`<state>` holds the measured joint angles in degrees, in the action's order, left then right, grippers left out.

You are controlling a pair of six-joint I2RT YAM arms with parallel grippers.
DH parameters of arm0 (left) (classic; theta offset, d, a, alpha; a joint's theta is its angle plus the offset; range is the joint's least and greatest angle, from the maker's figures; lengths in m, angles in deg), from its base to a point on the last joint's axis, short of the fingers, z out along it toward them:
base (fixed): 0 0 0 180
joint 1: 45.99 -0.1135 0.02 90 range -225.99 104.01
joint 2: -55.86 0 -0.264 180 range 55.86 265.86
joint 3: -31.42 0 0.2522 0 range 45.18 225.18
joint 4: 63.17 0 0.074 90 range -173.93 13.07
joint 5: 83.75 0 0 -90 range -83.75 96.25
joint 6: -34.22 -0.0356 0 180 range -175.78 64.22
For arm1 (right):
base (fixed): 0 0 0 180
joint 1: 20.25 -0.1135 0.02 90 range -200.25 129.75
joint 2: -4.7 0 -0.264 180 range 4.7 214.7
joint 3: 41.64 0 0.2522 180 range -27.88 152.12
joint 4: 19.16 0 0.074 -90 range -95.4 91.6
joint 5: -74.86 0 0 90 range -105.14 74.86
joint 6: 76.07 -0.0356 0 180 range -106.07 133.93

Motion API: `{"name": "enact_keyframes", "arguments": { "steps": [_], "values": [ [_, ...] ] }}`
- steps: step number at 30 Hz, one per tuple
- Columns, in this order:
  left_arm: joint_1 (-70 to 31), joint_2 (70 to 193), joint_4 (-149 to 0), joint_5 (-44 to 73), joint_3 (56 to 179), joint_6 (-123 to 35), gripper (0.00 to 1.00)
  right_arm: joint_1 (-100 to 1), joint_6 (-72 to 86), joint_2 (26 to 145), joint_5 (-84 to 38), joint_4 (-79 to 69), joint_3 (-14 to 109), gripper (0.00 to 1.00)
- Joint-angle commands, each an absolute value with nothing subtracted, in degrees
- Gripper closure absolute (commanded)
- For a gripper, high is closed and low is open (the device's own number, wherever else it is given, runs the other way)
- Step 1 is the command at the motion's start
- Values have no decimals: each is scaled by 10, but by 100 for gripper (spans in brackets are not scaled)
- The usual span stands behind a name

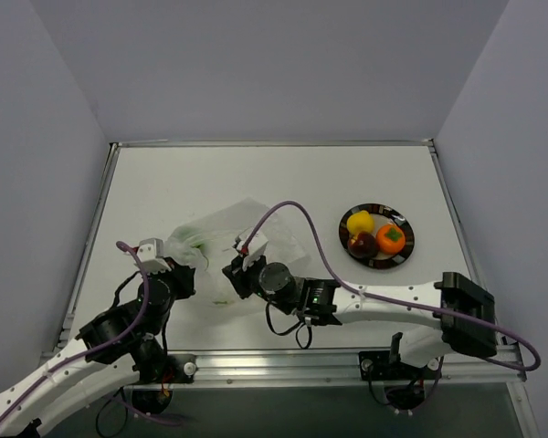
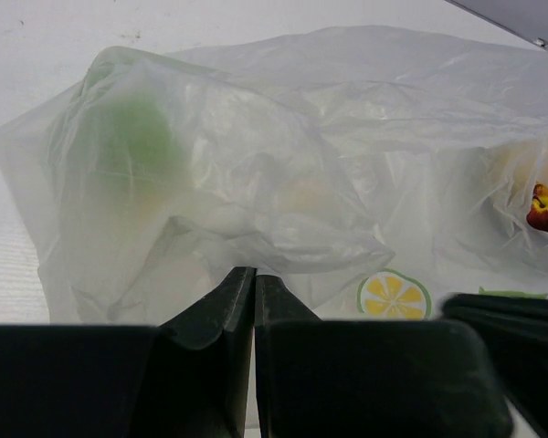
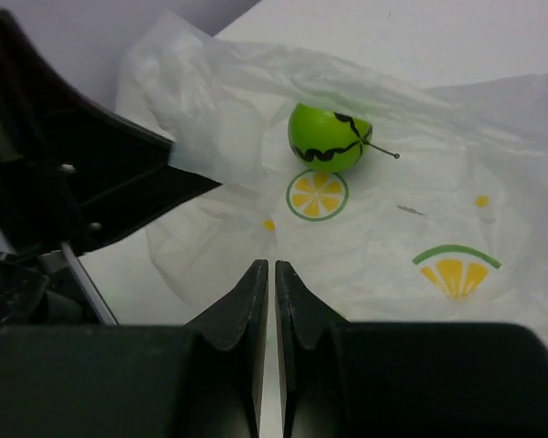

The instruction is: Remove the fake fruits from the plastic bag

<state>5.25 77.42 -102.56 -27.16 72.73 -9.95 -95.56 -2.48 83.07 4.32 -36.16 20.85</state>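
Observation:
The green fruit is deep under the plastic bag's upper sheet, so my shut right gripper should open, reach farther in and grip the green fruit's sides (image 3: 325, 140).
The plastic bag (image 1: 221, 239), crinkly translucent white with citrus-slice prints, lies crumpled at the table's left centre. A green fake fruit (image 3: 328, 138) with a dark stem lies inside its open mouth, and shows as a green blur (image 2: 135, 137) through the film in the left wrist view. My left gripper (image 2: 254, 272) is shut, pinching a fold of the plastic bag (image 2: 283, 182) at its near left edge. My right gripper (image 3: 271, 265) is shut too, its tips in the air above the plastic bag (image 3: 384, 228), a little short of the green fruit.
A dark round plate (image 1: 401, 258) at the right holds a yellow fruit (image 1: 360, 222), a dark red one (image 1: 363, 245) and an orange one (image 1: 391, 239). The left arm's dark gripper shows in front of the bag's upper sheet in the right wrist view, beside my right fingers.

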Motion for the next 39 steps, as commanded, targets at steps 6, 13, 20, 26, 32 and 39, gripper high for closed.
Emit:
{"name": "enact_keyframes", "arguments": {
  "steps": [6,13,20,26,32,39],
  "values": [
    [48,755,-1063,-278,772,-88,98,-862,-40,998,-56,-522,258,96],
    [48,753,-1065,-253,771,-77,98,-841,-44,1139,-49,-599,326,76],
    [48,763,-1055,-227,774,-73,98,-831,-35,1238,-47,-636,405,13],
    [49,758,-1047,-200,781,-67,98,-827,-48,1294,-74,-680,428,0],
    [49,754,-1025,-164,771,-41,98,-818,-53,1345,-113,-681,478,0],
    [49,750,-1018,-148,764,-35,98,-810,-100,1415,-257,-725,542,0]
  ]
}}
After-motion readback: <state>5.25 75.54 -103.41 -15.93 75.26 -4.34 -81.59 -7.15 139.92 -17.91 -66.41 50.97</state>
